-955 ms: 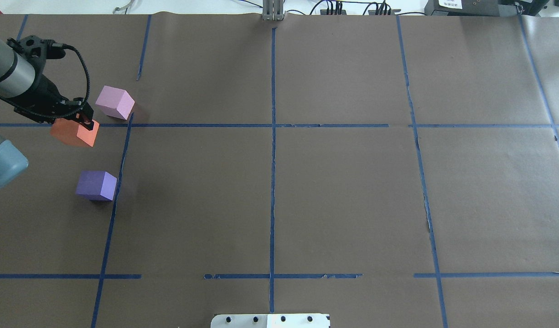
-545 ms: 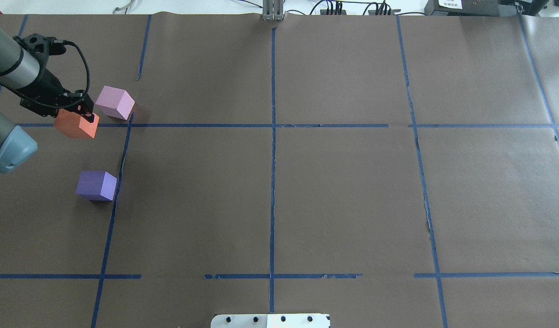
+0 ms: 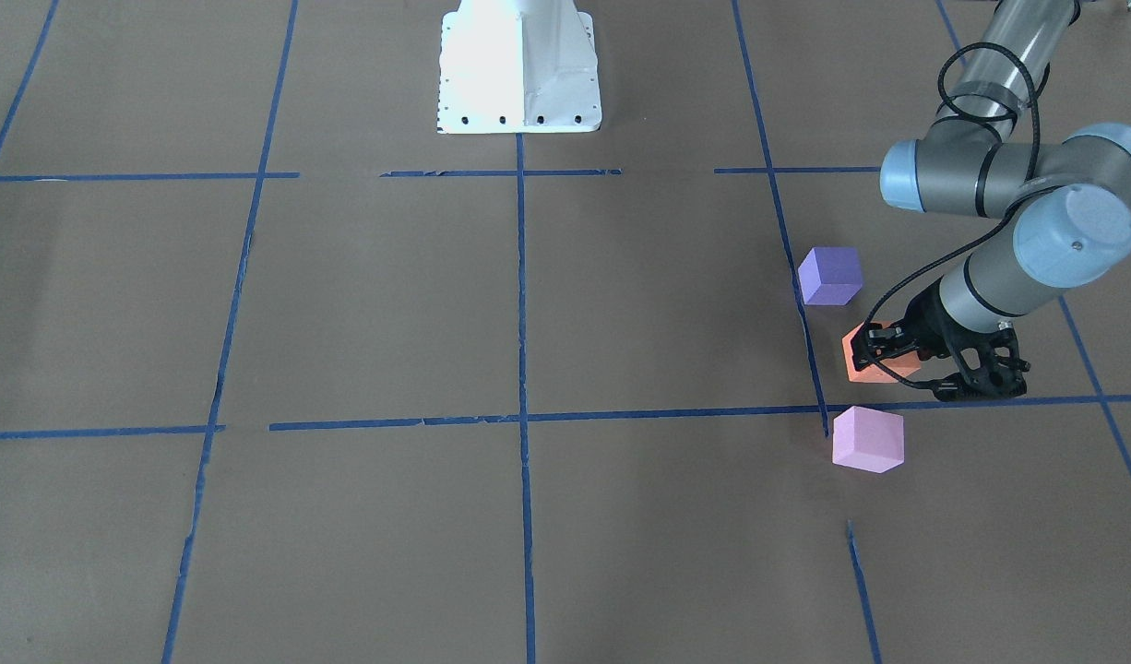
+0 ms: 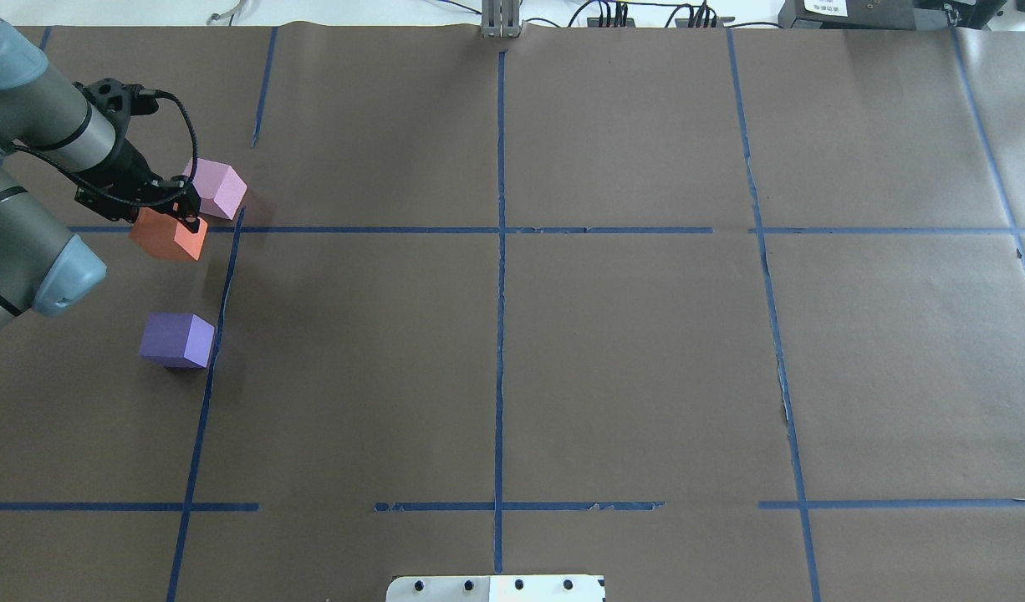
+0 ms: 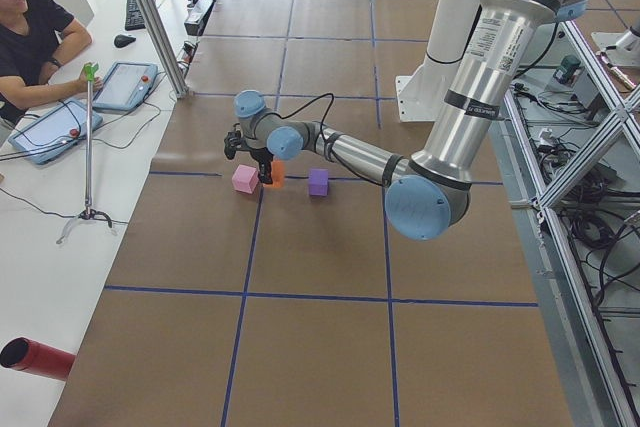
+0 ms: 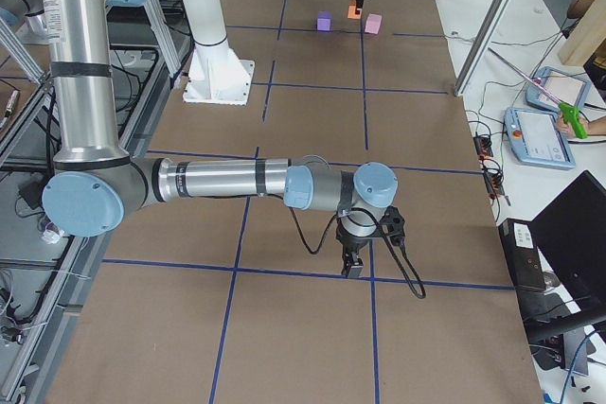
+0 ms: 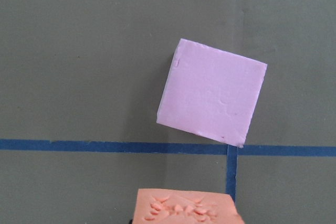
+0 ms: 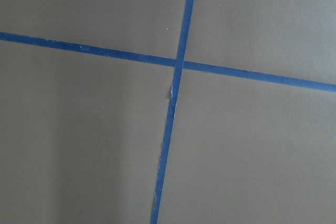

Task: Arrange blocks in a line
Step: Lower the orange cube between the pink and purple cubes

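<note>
The robot's left gripper should set the orange block down and let go of it on the table (image 3: 851,356) (image 7: 196,198), between the violet block and the pale pink block.
My left gripper (image 4: 183,215) is shut on the orange block (image 4: 168,237), which hangs just left of a blue tape line. I cannot tell whether it touches the paper. In the front-facing view the gripper (image 3: 886,347) covers part of the orange block (image 3: 858,359). The pale pink block (image 4: 220,191) lies just beyond it, apart; the left wrist view shows the pink block (image 7: 212,99) above the dented orange block (image 7: 186,209). The violet block (image 4: 176,339) lies nearer the robot. My right gripper (image 6: 353,268) shows only in the exterior right view, low over the paper; I cannot tell its state.
Brown paper with a grid of blue tape lines (image 4: 500,276) covers the table. The robot's white base plate (image 3: 519,69) stands at the near middle edge. Operators with tablets (image 5: 55,127) sit beyond the far edge.
My left gripper has carried the orange block to the right, closer to the pink block and the tape line. The pink and violet blocks have not moved.
</note>
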You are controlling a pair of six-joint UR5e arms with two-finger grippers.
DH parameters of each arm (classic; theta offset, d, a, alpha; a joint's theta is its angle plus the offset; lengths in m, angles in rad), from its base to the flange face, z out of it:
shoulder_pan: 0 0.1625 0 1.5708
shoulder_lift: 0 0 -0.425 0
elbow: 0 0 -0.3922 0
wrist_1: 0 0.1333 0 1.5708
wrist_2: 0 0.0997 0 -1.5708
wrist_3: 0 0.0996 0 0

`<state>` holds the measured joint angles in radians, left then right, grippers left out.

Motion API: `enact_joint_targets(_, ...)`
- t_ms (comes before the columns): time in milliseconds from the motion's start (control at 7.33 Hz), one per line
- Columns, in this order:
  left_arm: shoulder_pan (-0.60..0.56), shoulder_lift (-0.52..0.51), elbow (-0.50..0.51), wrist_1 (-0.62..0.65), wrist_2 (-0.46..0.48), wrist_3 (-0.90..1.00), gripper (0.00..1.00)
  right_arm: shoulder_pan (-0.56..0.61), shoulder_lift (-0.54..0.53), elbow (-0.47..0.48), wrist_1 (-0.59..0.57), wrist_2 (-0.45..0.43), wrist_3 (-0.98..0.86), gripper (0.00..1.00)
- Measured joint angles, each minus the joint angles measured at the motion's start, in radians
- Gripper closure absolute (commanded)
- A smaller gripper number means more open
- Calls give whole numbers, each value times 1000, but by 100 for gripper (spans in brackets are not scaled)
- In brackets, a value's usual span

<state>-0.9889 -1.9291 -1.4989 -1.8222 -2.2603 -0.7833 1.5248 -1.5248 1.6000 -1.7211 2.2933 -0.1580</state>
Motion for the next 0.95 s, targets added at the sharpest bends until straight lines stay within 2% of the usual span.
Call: enact_joint_targets(955, 34, 14, 59, -133, 4, -81, 100, 0, 0, 0, 0, 0, 0, 0)
